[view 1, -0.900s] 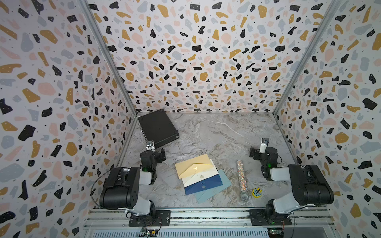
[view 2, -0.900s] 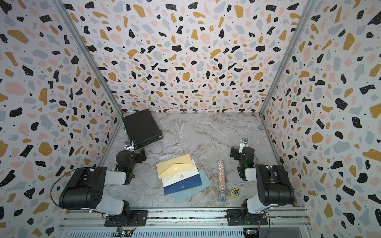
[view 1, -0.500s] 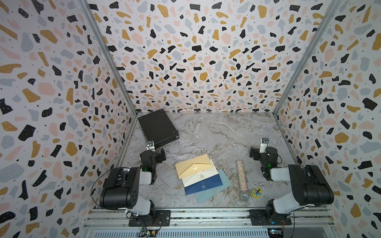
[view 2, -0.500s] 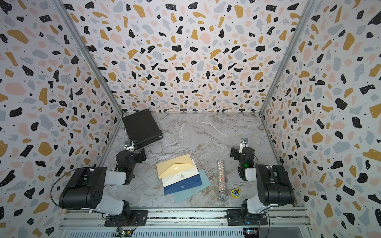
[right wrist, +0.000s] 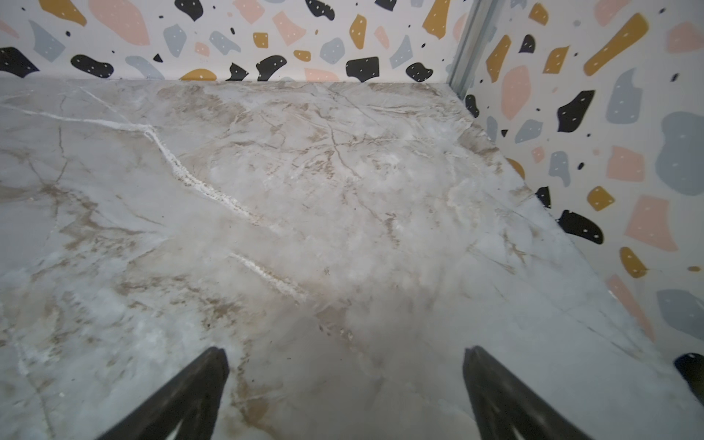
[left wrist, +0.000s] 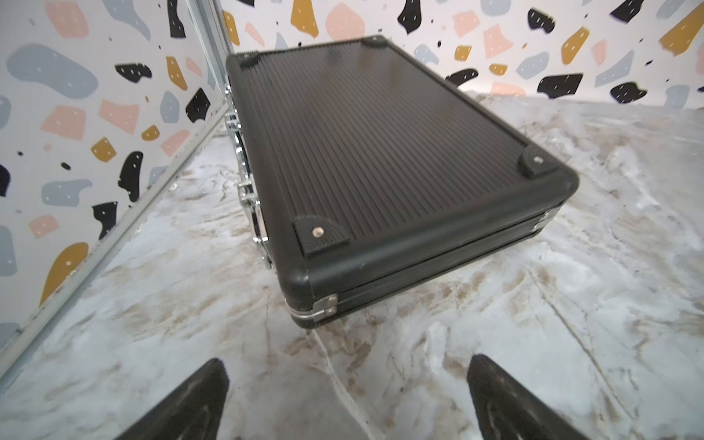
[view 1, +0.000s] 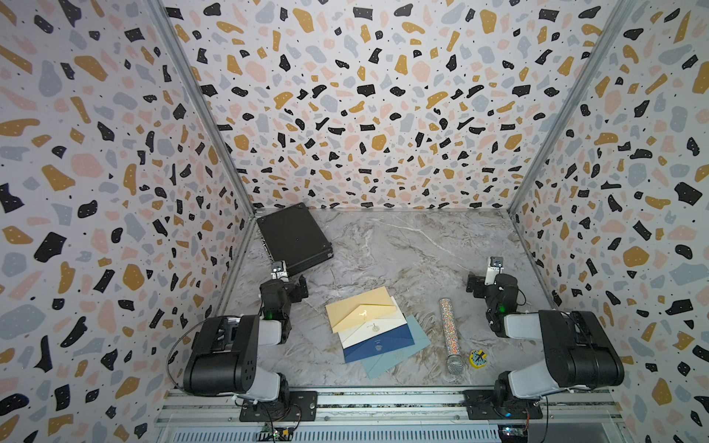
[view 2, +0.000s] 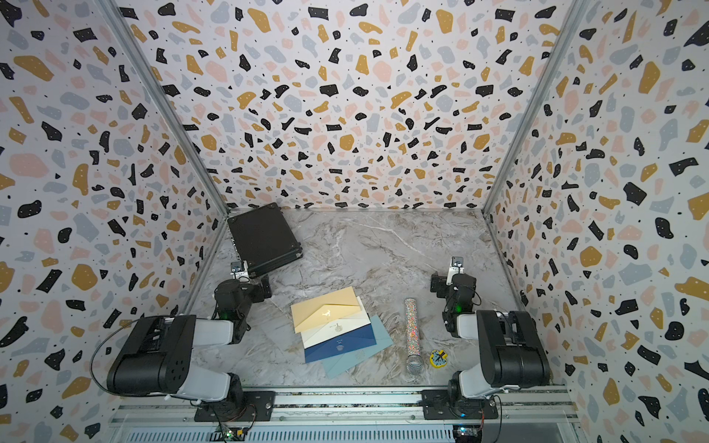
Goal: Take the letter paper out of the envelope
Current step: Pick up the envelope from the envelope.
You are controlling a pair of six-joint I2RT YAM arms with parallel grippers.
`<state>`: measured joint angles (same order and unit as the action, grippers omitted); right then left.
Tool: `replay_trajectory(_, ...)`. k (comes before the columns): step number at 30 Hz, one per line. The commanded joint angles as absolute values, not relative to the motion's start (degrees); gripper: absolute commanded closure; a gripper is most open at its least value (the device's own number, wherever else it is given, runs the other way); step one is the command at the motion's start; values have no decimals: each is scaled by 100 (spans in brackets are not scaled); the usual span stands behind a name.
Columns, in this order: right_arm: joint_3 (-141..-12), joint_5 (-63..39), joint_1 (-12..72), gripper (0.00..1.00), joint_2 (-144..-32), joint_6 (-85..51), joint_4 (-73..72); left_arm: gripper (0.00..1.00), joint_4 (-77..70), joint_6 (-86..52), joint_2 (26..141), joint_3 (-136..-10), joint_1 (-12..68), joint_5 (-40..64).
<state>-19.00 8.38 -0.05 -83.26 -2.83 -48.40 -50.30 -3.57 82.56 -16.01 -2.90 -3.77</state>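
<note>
I will close my left gripper on the pointed flap (view 1: 362, 312) of the yellow envelope, as it hides the letter paper.
Several closed envelopes lie fanned in an overlapping stack at the front middle of the marble floor: a yellow envelope (view 1: 358, 312) (view 2: 326, 308) on top, then a cream envelope (view 1: 374, 328), a navy envelope (view 1: 378, 345) and a light blue envelope (view 1: 399, 353). No letter paper shows; it is hidden. My left gripper (view 1: 287, 285) (left wrist: 344, 396) rests low, left of the stack, open and empty, facing a black case. To the right of the stack, my right gripper (view 1: 491, 284) (right wrist: 344, 381) sits low, open and empty over bare floor.
A black ribbed case (view 1: 293, 237) (left wrist: 381, 152) lies shut in the back left corner, just beyond the left gripper. A glittery tube (view 1: 449, 333) and a small yellow clock-like piece (view 1: 478, 358) lie between the stack and the right arm. Patterned walls enclose three sides.
</note>
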Motion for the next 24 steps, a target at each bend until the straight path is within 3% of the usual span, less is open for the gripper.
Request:
replay_trajectory(1,-1894,1214,-17,1,-7768,-409,-4558,1,-5210,-255,7868,-1513,-308,-331)
replay_trajectory(8,-2024,1201,-2,1,-6872,-511,-4002,1,-4644,-237,7214,-1556,-308,-359)
replay_trajectory(15,-2962,1211,102,1,-6199,-1138,-2694,1,-3628,-592,6608,-2281,-239,-607)
replay_trajectory(22,-4984,1219,157,1,-6045,-2830,-298,1,-1566,-899,5947,-4059,427,-1971)
replay_trajectory(24,-5407,1180,154,1,-6121,-4181,925,1,362,-2098,5794,-5085,422,-2283)
